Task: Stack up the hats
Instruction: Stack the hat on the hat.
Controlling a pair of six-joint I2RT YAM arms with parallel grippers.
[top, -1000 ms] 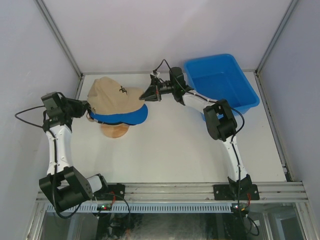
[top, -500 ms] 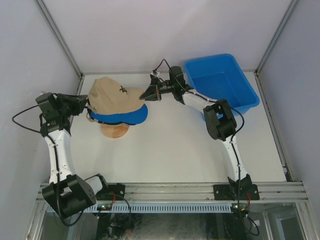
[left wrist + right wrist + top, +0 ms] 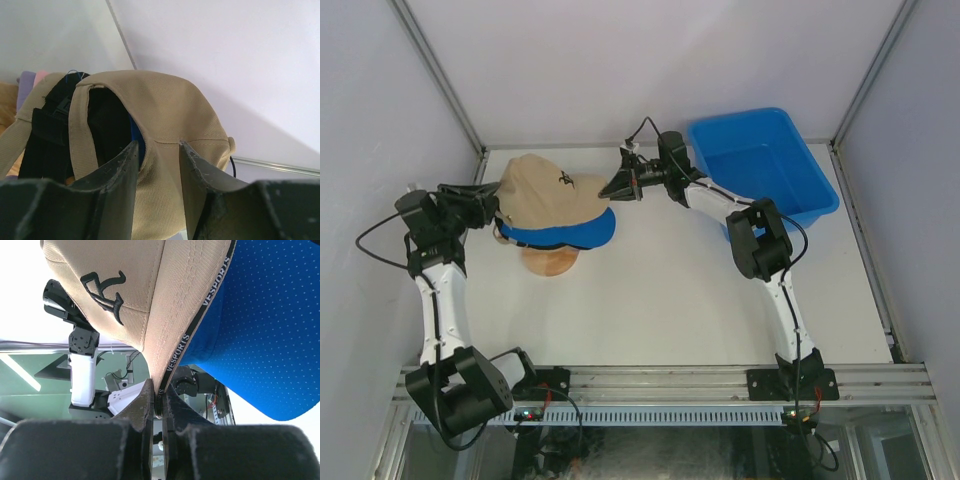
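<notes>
The tan hat sits askew over the blue hat's brim, so I need to use my left gripper to take the tan hat's rear opening's edge (image 3: 141, 125) and pull the tan hat into line.
The hats are stacked on a wooden head form (image 3: 548, 262). The tan hat (image 3: 545, 188) is on top, with a blue brim (image 3: 575, 235) showing under it. My right gripper (image 3: 620, 187) is shut on the tan hat's brim edge (image 3: 170, 315), as the right wrist view (image 3: 160, 401) shows. My left gripper (image 3: 488, 205) is open at the hat's rear, and its fingers straddle the tan back panel (image 3: 165, 105). Through the rear opening, the left wrist view shows a black hat (image 3: 55, 135), a sliver of blue (image 3: 138, 142), and lavender (image 3: 25, 85) and pink (image 3: 40, 76) edges.
A blue plastic bin (image 3: 817, 190) stands at the back right, just behind my right arm. Metal frame posts and pale walls close in the table on the left, right and back. The arm bases sit at the near edge.
My left arm moved up a little, and its gripper is still at the tan hat's rear. My right gripper has held the brim without moving.
</notes>
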